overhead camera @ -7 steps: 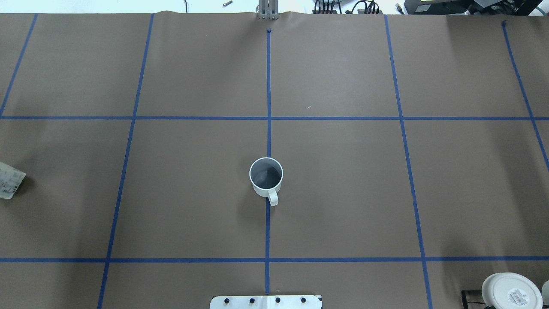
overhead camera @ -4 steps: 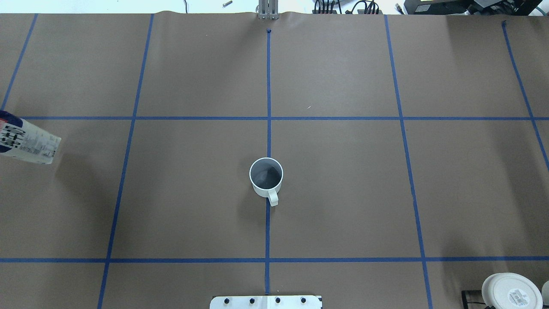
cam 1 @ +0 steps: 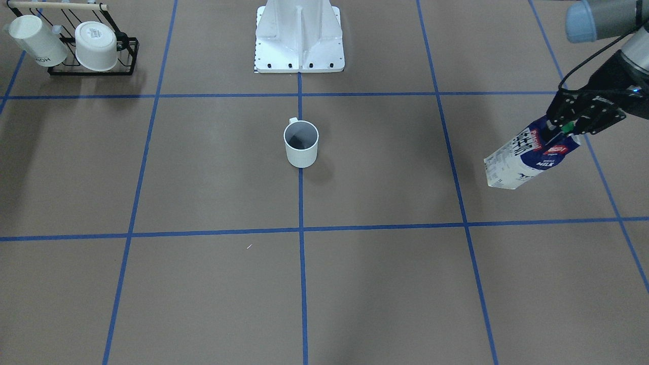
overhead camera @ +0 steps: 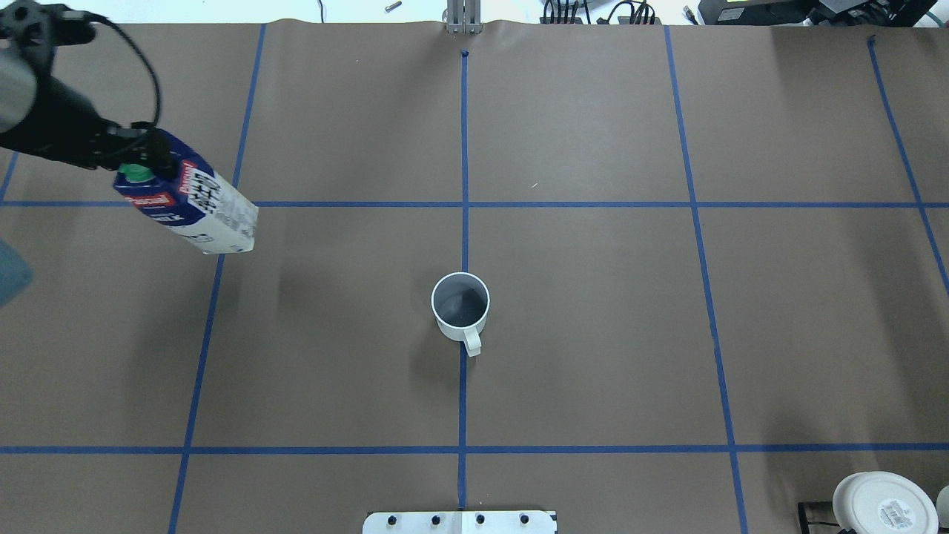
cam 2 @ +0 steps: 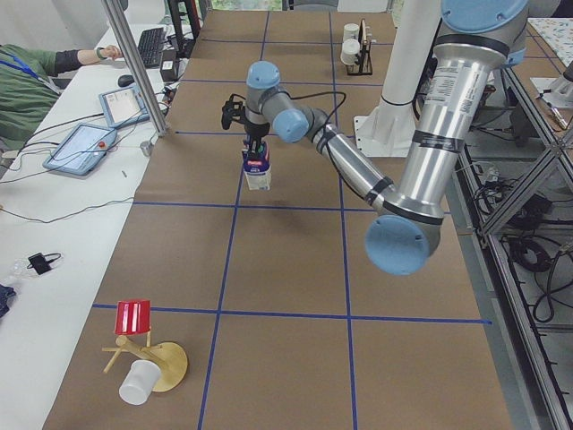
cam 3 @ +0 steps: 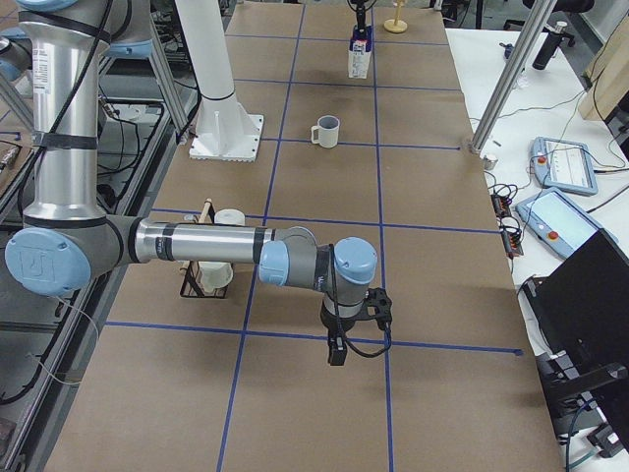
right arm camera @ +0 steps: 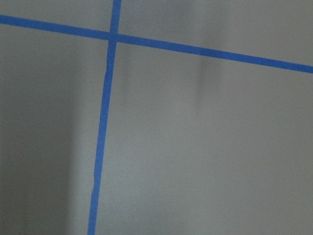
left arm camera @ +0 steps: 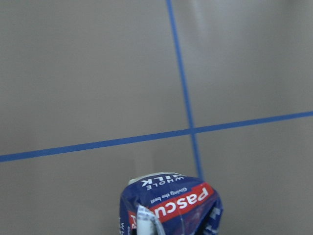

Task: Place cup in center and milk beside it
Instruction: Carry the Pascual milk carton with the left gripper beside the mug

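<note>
I should release the milk from my left gripper close beside the cup (cam 1: 337, 155), on the side facing away from the wire rack.
The cup (overhead camera: 460, 304) is a small white mug with a dark grey inside. It stands upright on the center blue tape line (overhead camera: 463, 237), its handle toward the robot; it also shows in the front-facing view (cam 1: 301, 143). My left gripper (overhead camera: 141, 159) is shut on the top of the milk (overhead camera: 194, 206), a navy and white carton with a green cap. It holds the carton tilted in the air, far to the cup's left (cam 1: 527, 158). My right gripper (cam 3: 337, 346) shows only in the exterior right view, low over the table; I cannot tell if it is open.
A black wire rack (cam 1: 127, 63) with two other white cups (cam 1: 95, 46) stands near the robot base (cam 1: 299, 38) on my right side. A wooden stand with a white cup (cam 2: 136, 382) hanging on it is at the table's left end.
The milk carton has moved from the view's left edge up and to the right, toward the table's middle, and the left arm now shows. The cup has not moved.
</note>
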Controlling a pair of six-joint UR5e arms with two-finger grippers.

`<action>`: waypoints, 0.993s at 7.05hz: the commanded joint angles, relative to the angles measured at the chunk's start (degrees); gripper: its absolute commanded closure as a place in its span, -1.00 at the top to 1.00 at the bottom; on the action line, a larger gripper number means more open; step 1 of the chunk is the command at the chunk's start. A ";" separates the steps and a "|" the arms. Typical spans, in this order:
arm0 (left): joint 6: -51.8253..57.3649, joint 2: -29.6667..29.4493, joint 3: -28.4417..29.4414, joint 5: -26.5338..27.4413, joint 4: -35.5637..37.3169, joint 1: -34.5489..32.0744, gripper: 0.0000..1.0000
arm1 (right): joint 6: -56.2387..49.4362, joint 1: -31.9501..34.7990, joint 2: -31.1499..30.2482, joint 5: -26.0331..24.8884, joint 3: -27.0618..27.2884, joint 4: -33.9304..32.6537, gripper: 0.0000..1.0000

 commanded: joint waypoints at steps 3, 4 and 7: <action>-17.59 -19.94 6.02 15.79 14.45 20.55 -1.00 | -0.07 0.00 0.03 0.00 0.11 0.00 1.00; -17.87 -20.73 7.07 15.99 14.45 21.28 -1.00 | -0.07 0.00 0.03 0.00 0.12 0.00 1.00; -17.79 -20.82 7.87 15.91 14.19 23.03 -1.00 | -0.07 0.00 0.12 0.00 0.12 0.00 1.00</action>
